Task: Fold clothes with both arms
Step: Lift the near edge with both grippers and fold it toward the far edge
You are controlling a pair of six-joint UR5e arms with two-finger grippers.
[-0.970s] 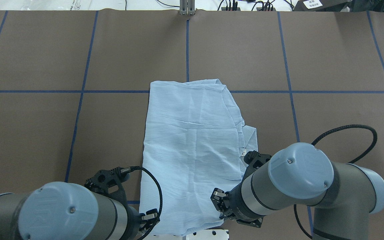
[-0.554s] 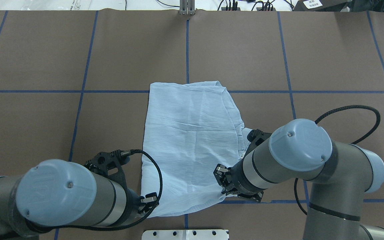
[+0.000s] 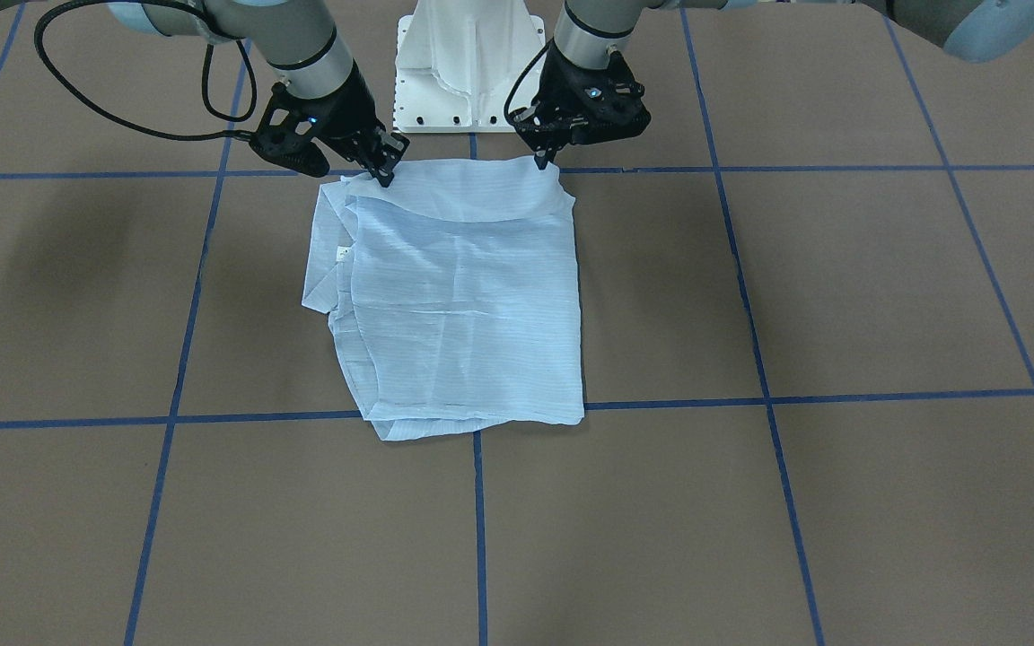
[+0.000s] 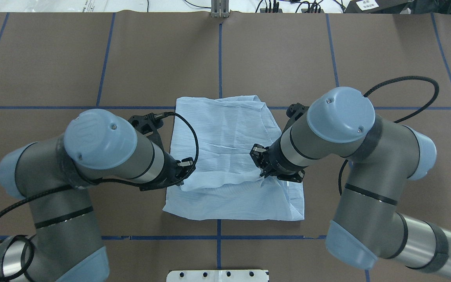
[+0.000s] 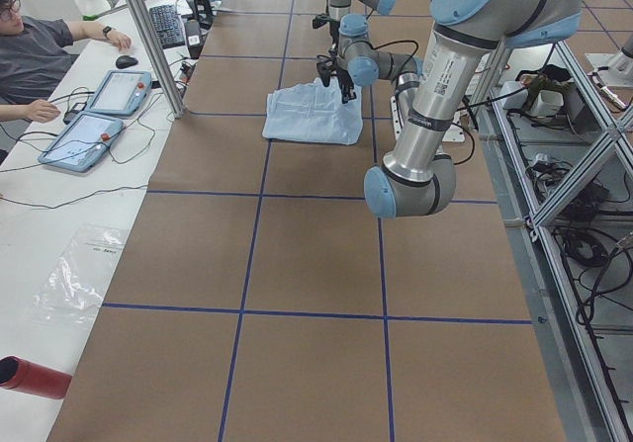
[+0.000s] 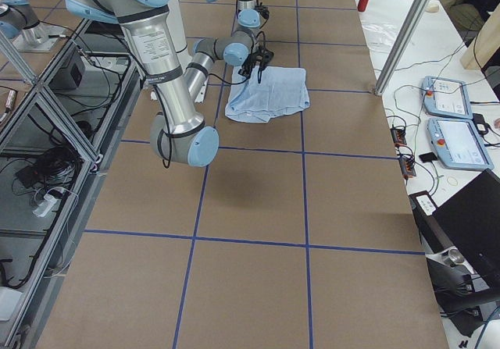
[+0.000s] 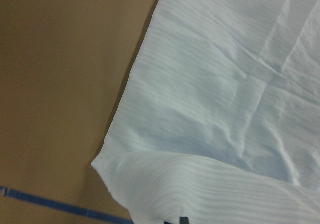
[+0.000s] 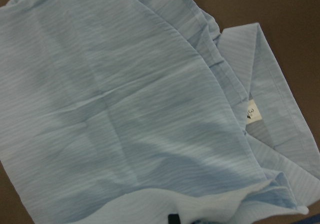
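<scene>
Next, my left gripper should carry the lifted edge of the shirt over its body and then release it onto the lower layer (image 3: pixel 574 360), setting it down short of the far edge of the shirt.
The pale blue striped shirt (image 4: pixel 225 129) lies folded into a rough rectangle at the table's middle; it also shows in the front view (image 3: pixel 463 296). My left gripper (image 4: pixel 184 172) is shut on the shirt's near left edge. My right gripper (image 4: pixel 262 172) is shut on its near right edge. Both hold that edge lifted a little above the lower layer, doubled back over the shirt's body. In the front view the left gripper (image 3: pixel 542 160) is on the right and the right gripper (image 3: pixel 387 175) on the left. The collar with its small label (image 8: pixel 252 114) lies by the right gripper.
The brown table (image 4: pixel 53 58) carries a grid of blue tape lines. The white pedestal base (image 3: pixel 468 63) stands at the robot's edge. An operator (image 5: pixel 40 56) sits at a side bench with two tablets (image 5: pixel 99 116). Cables lie along the far edge (image 4: pixel 272 6).
Both grippers have moved away from the robot's base, carrying the shirt's near edge with them. That edge now lies doubled over the shirt, and a fold has formed near the base.
</scene>
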